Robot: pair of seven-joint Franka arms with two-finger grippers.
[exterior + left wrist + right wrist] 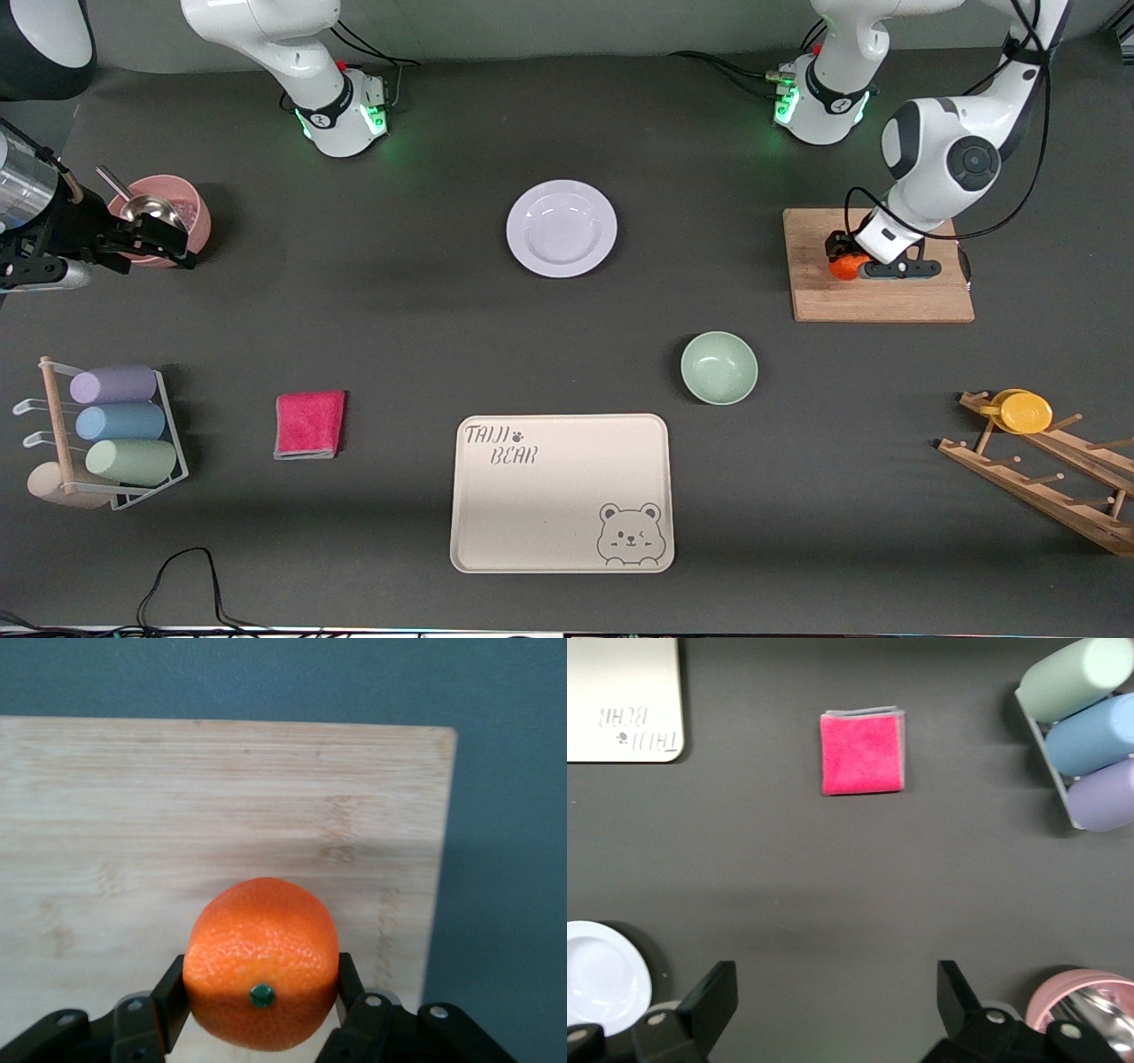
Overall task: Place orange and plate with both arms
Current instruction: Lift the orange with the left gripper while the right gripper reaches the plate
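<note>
I need to let go of the orange with my left gripper in the middle of the white plate (563, 225).
The orange (844, 267) is on the wooden cutting board (877, 301) toward the left arm's end of the table. My left gripper (848, 259) is shut on it, with one finger on each side (262, 992). I cannot tell whether the orange (261, 939) still rests on the board (221, 806). The white plate (562, 228) lies empty in the middle of the table, nearer the robot bases. My right gripper (173, 244) is open and empty, up in the air beside the pink bowl (173, 208). Its wrist view shows bare table between the fingers (837, 992), with the plate outside them at the left.
A pale-green bowl (718, 367) and a beige bear tray (562, 492) lie nearer the front camera than the plate. A pink cloth (309, 424) and a wire rack of cups (115, 425) are toward the right arm's end. A wooden rack with a yellow cup (1023, 410) is toward the left arm's end.
</note>
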